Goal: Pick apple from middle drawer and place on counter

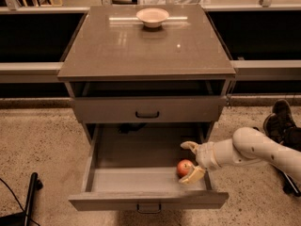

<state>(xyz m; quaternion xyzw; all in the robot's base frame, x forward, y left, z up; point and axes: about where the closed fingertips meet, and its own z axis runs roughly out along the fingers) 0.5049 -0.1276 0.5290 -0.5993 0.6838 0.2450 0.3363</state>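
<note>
The robot's gripper needs to close on the red-orange apple's side (189, 167) nearest the white arm, inside the open middle drawer.
The red-orange apple (185, 167) lies at the right front of the open middle drawer (123, 178), on its plain grey floor. My gripper (191, 161) reaches in from the right on a white arm. It is open, with one fingertip (188, 145) behind the apple and the other (193, 175) in front of it, so the apple sits between them. I cannot tell whether the fingers touch it. The counter (141, 46) is the glossy grey-brown top above.
A pale shallow bowl (152, 17) stands at the back middle of the counter. The upper drawer front (147, 109) is closed above the open one. A dark pole (29, 197) leans at the lower left. A dark shoe-like object (280, 121) lies on the speckled floor at right.
</note>
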